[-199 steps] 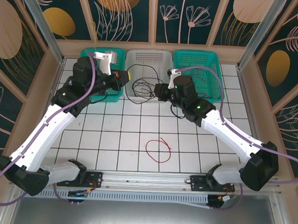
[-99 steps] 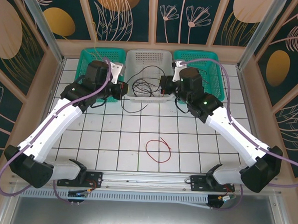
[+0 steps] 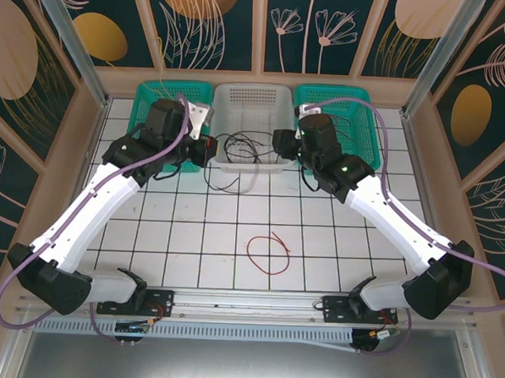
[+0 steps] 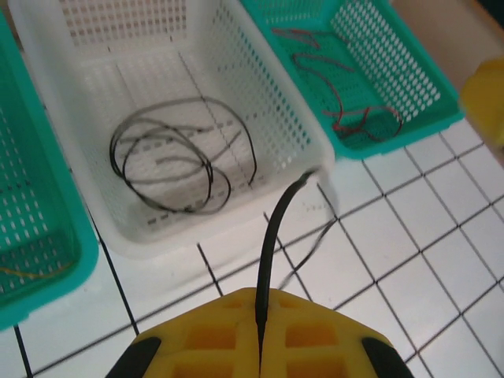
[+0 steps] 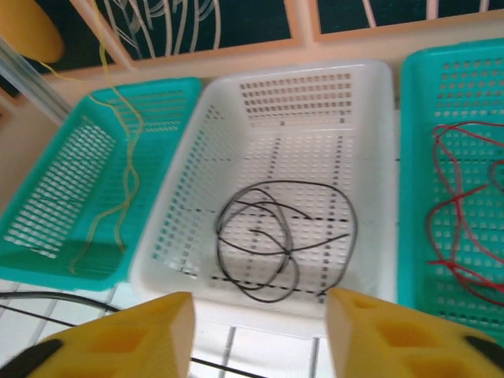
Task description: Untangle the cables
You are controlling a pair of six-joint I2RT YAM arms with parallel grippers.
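My left gripper needs to let go of the piece of black cable over the coiled black cable in the white basket [image 3: 254,137] [image 4: 187,144].
A black cable [image 5: 277,236] lies coiled in the white basket [image 3: 251,98]; the coil [image 4: 175,154] also shows in the left wrist view. My left gripper [image 4: 262,298] is shut on a black cable strand [image 4: 272,228] that rises toward the basket's front corner, with a loop trailing on the tiles [image 3: 225,179]. My right gripper [image 5: 260,339] hangs open over the basket's front rim, nothing between its fingers. A red cable [image 3: 269,251] lies looped on the floor in the middle. Another red cable [image 5: 457,213] sits in the right teal basket, a yellow cable [image 5: 118,157] in the left one.
Three baskets stand in a row at the back: left teal basket [image 3: 153,96], the white one, right teal basket [image 3: 356,110]. Both arms [image 3: 90,214] [image 3: 387,213] reach across the tiled floor. Patterned panel walls [image 3: 64,145] in wooden frames enclose the floor.
My right gripper has opened and the black coil now rests in the white basket. The left gripper moved down and the right one moved back; the left stays shut on its strand.
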